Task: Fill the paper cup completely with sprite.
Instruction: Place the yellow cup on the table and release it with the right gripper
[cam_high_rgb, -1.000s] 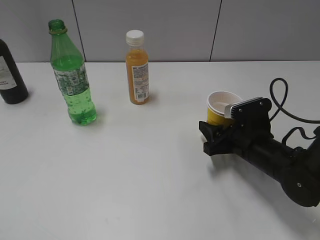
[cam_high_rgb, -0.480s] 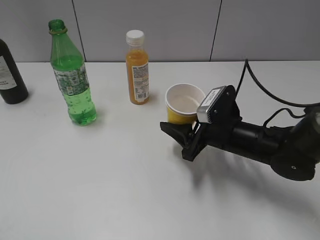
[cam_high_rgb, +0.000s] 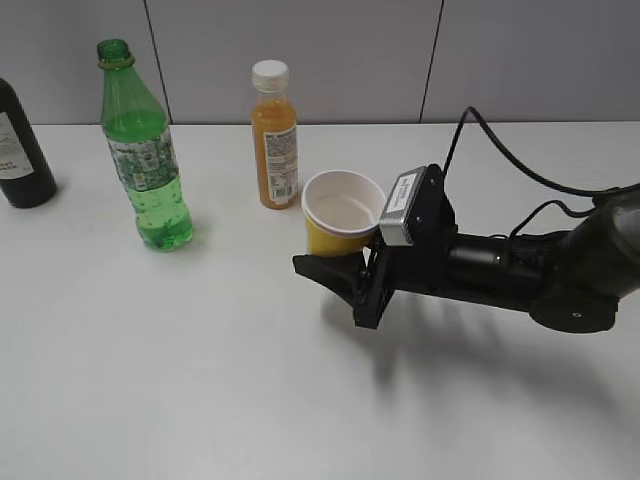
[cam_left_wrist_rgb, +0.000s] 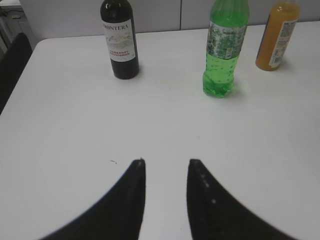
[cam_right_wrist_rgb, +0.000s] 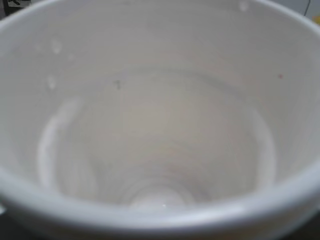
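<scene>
I need to use my right gripper to set the yellow paper cup down on the white table straight (cam_high_rgb: 273, 314) in front of the orange juice bottle. The cup is just above the table's middle now.
The yellow paper cup (cam_high_rgb: 338, 218) with its white inside is held in my right gripper (cam_high_rgb: 345, 265), tilted slightly, just above the table's middle. In the right wrist view the cup's empty white inside (cam_right_wrist_rgb: 160, 125) fills the frame and hides the jaws. The open green sprite bottle (cam_high_rgb: 146, 150) stands upright at the back left, about a third full; it also shows in the left wrist view (cam_left_wrist_rgb: 224, 47). My left gripper (cam_left_wrist_rgb: 166, 162) is open and empty over bare table, well short of the bottle.
An orange juice bottle (cam_high_rgb: 274, 135) with a white cap stands just behind the cup. A dark bottle (cam_high_rgb: 22, 150) with a white label stands at the far left edge. The white table (cam_high_rgb: 200, 380) meets a grey wall at the back.
My right gripper has carried the paper cup leftward from the right side to the table's middle, near the orange juice bottle. The bottles have not moved.
</scene>
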